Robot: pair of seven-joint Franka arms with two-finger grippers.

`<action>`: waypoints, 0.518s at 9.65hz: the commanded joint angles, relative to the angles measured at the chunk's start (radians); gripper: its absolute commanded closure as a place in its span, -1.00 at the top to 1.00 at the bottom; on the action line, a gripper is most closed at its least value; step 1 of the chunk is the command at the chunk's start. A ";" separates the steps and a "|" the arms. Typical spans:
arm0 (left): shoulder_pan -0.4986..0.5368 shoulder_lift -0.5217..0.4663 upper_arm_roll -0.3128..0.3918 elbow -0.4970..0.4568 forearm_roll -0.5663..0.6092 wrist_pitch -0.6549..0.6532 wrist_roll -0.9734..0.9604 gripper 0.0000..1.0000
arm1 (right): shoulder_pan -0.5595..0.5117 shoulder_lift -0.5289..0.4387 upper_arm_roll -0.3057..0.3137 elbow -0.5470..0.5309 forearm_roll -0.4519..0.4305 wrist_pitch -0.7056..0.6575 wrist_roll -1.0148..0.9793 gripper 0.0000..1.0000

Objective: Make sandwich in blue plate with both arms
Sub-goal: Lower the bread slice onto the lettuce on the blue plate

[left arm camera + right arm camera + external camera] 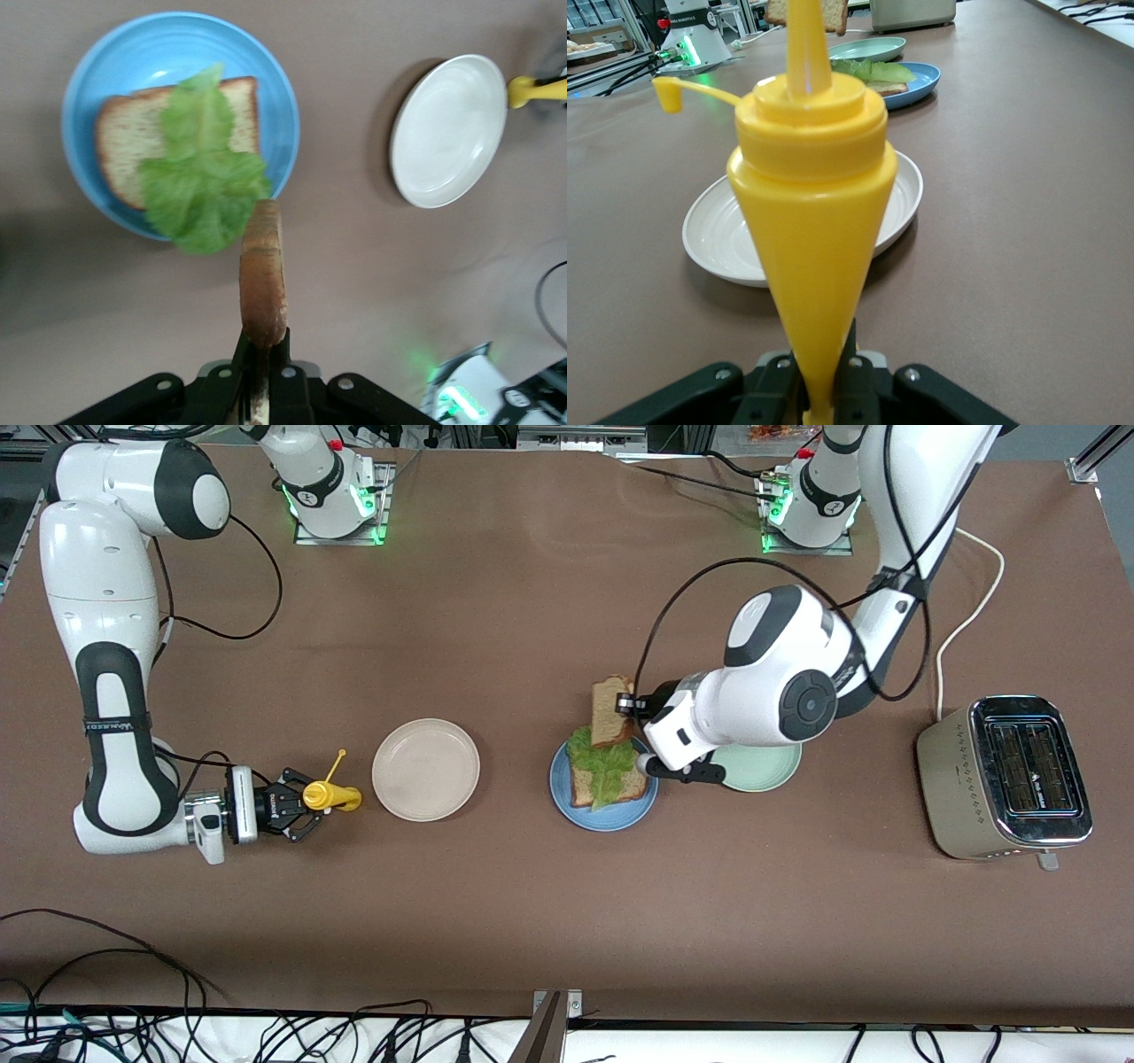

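Note:
I will use my left gripper to release the second bread slice, now held over the plate's rim, on top of the lettuce leaf in the blue plate (601, 779) (191, 133).
The blue plate (611, 819) holds a slice of brown bread (633, 784) with a ruffled lettuce leaf (607, 766) lying on it. My left gripper (627, 705) is shut on a second bread slice (609, 710), held on edge over the plate's rim. In the left wrist view this slice (263, 274) stands in the gripper (263, 354), with the lettuce (204, 177) and the plate (106, 80) below. My right gripper (306, 802) is shut on a yellow squeeze bottle (335, 797) that points at the beige plate; the right wrist view shows the bottle (811, 204) filling the gripper (824, 372).
A beige plate (425, 769) lies between the bottle and the blue plate. A pale green plate (766, 771) sits partly under the left arm. A metal toaster (1005, 775) stands toward the left arm's end, its cord running to the bases.

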State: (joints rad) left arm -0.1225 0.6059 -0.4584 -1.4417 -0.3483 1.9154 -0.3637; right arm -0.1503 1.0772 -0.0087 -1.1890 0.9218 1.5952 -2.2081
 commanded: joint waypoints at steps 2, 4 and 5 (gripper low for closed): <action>-0.014 0.092 -0.013 0.035 -0.095 0.126 -0.024 -1.00 | -0.017 0.027 0.013 0.038 0.020 0.000 -0.010 1.00; -0.014 0.127 -0.013 0.035 -0.097 0.221 -0.015 -1.00 | -0.020 0.023 0.007 0.038 0.011 -0.006 0.004 1.00; -0.014 0.138 -0.011 0.035 -0.086 0.247 -0.008 -1.00 | -0.019 0.018 -0.016 0.038 0.006 -0.012 0.034 1.00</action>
State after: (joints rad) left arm -0.1329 0.7040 -0.4681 -1.4407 -0.4132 2.1163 -0.3774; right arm -0.1586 1.0806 -0.0090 -1.1867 0.9263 1.6018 -2.2112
